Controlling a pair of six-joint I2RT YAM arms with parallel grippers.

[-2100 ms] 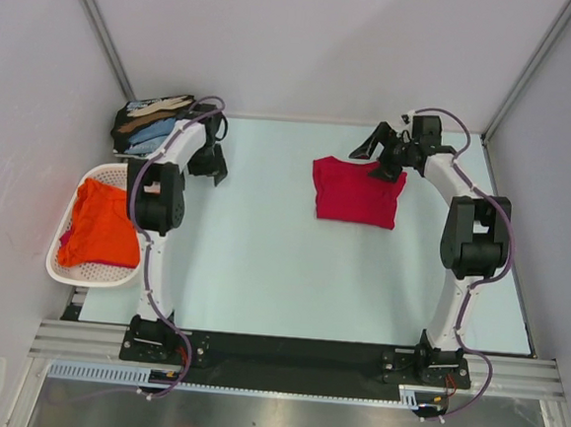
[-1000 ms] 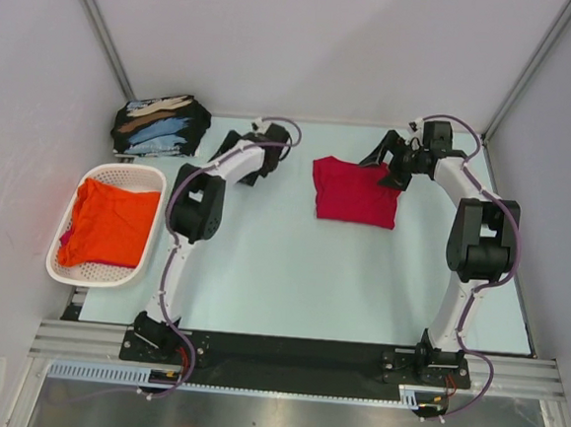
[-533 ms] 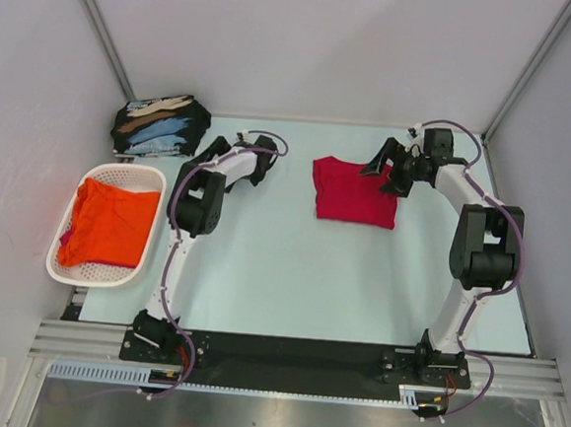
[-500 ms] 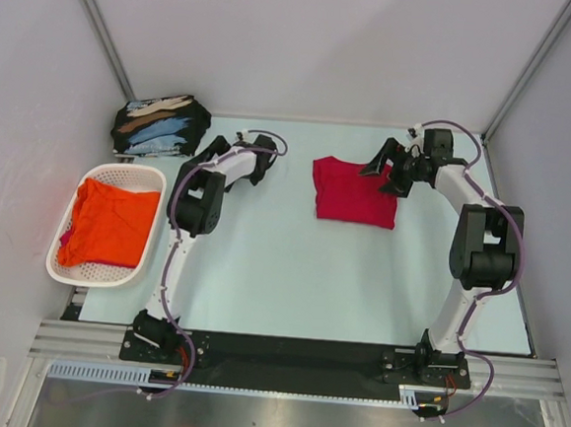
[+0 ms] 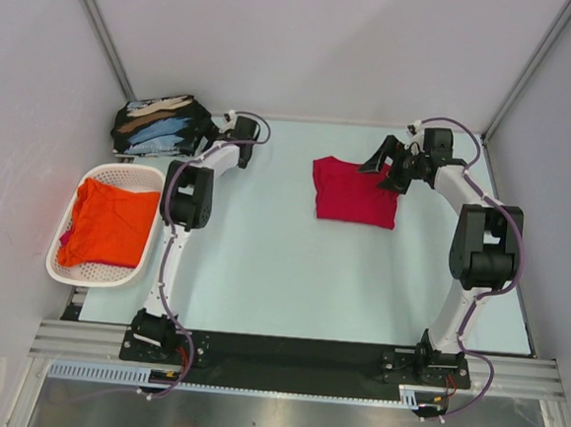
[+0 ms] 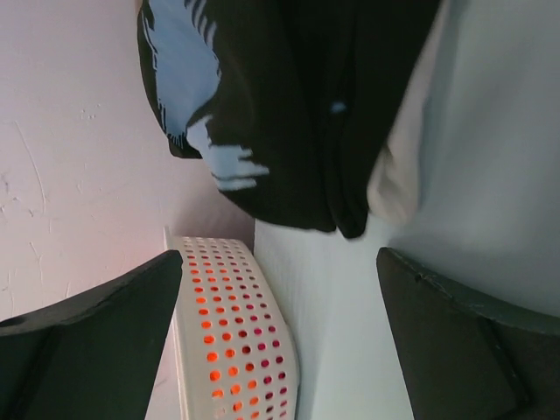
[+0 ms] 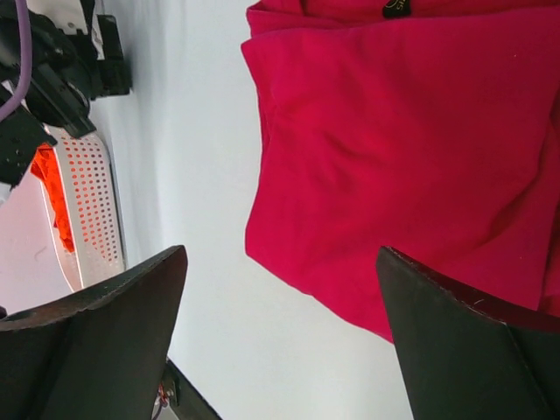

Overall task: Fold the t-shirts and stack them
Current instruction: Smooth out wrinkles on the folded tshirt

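Note:
Next, I take hold of the black stack's edge (image 5: 200, 121) and pull the stack next to the crimson t-shirt, since it sits in the far corner, past the fingers of my left gripper.
A folded crimson red t-shirt (image 5: 354, 191) lies flat at the far middle right of the table; it also shows in the right wrist view (image 7: 411, 149). My right gripper (image 5: 382, 166) is open and empty, hovering over its far right corner (image 7: 280, 341). A stack of folded black t-shirts with light-blue and tan prints (image 5: 157, 124) sits at the far left corner and fills the top of the left wrist view (image 6: 271, 105). My left gripper (image 5: 211, 134) is open and empty, just right of that stack (image 6: 280, 350). An orange t-shirt (image 5: 102, 221) lies crumpled in the basket.
The white perforated basket (image 5: 146, 176) stands at the left edge of the table, near my left arm's elbow; its wall shows in the left wrist view (image 6: 236, 324) and the right wrist view (image 7: 92, 210). Grey enclosure walls close the back and sides.
My left gripper has moved a short way back and slightly leftward, still beside the black stack. My right gripper has shifted slightly above the red t-shirt and stays over its far right corner.

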